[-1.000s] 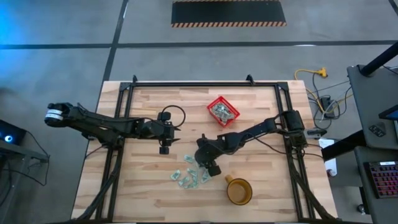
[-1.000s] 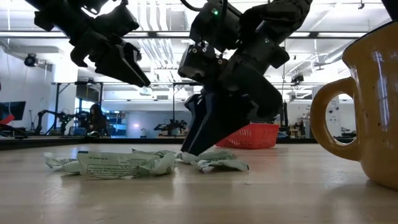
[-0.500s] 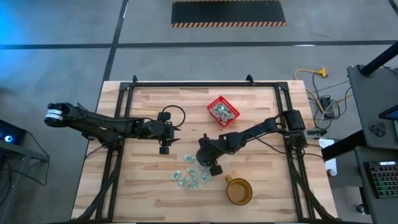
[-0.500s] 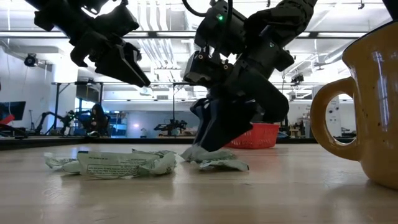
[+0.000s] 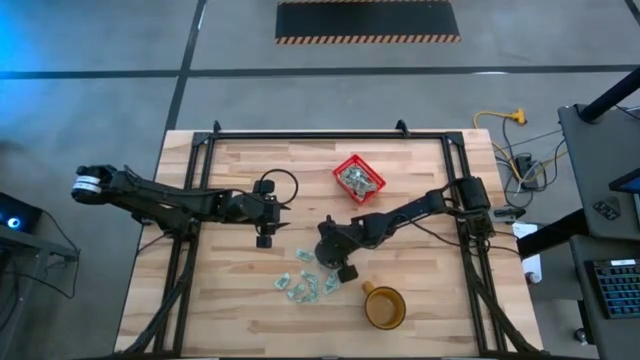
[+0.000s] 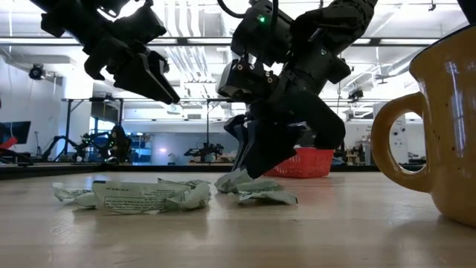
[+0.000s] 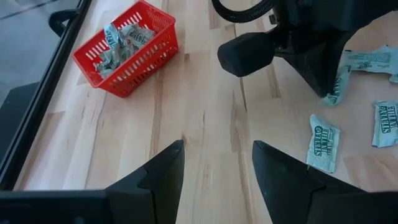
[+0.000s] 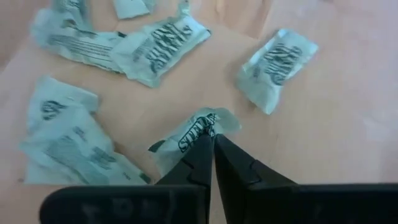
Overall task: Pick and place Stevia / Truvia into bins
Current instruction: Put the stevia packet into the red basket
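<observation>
Next, my right gripper lets go of the Stevia sachet on top of the other sachets in the red basket (image 5: 354,177).
Several pale green and white Stevia sachets (image 5: 305,285) lie loose on the wooden table, near its front middle. My right gripper (image 8: 213,146) reaches down into the far edge of this pile and is shut on one sachet (image 8: 189,138). The red basket (image 5: 359,178) stands farther back and holds more sachets. My left gripper (image 5: 263,240) hovers open above bare wood to the left of the pile, with nothing between its fingers (image 7: 163,174). My right gripper pinches one sachet by its crumpled end (image 8: 205,126) between the tips of its two fingers. The fingers slant down from the table's far right. The sachet rests on the table, its pinched end (image 6: 236,180) slightly raised.
An amber-brown mug (image 5: 384,306) stands near the front edge, right of the pile. A black metal frame (image 5: 300,134) runs along the table's back and sides. Bare wood lies between the pile and the basket (image 7: 127,50).
My right gripper has shut its fingers on a sachet at the far edge of the pile, staying in place. The sachet's gripped end has crumpled slightly between the fingertips.
</observation>
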